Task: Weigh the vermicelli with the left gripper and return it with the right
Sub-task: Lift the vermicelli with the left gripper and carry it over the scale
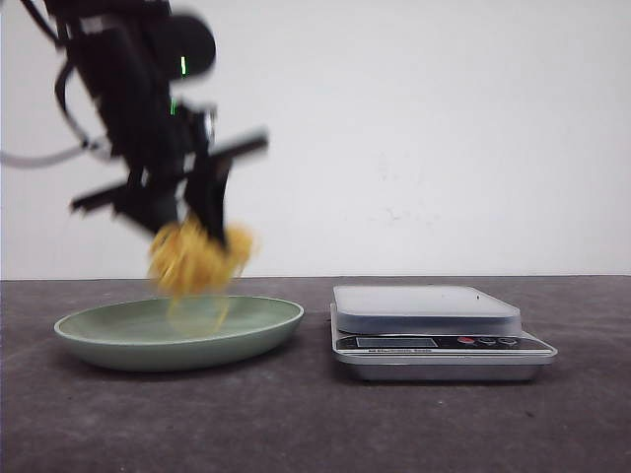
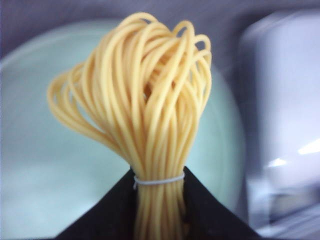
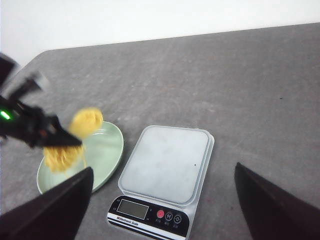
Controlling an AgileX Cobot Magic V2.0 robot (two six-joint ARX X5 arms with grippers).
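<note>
My left gripper will release the vermicelli on the middle of the grey kitchen scale's bare platform (image 1: 416, 299). The vermicelli is still just above the pale green plate.
My left gripper (image 1: 202, 232) is shut on the vermicelli (image 1: 197, 258), a yellow-orange bundle tied with a thin white band, and holds it just above the pale green plate (image 1: 99, 330). In the left wrist view the strands (image 2: 150, 100) fan out from between the black fingers (image 2: 107, 215), over the plate (image 2: 35, 150). My right gripper (image 3: 162, 205) is open and empty, high above the grey scale (image 3: 165, 165); it does not show in the front view. The right wrist view also shows the vermicelli (image 3: 85, 122) over the plate (image 3: 107, 145).
The grey kitchen scale (image 1: 429, 305) with a black display panel stands to the right of the plate on the dark grey table (image 1: 315, 424). Its platform is bare. A white wall runs behind the table.
</note>
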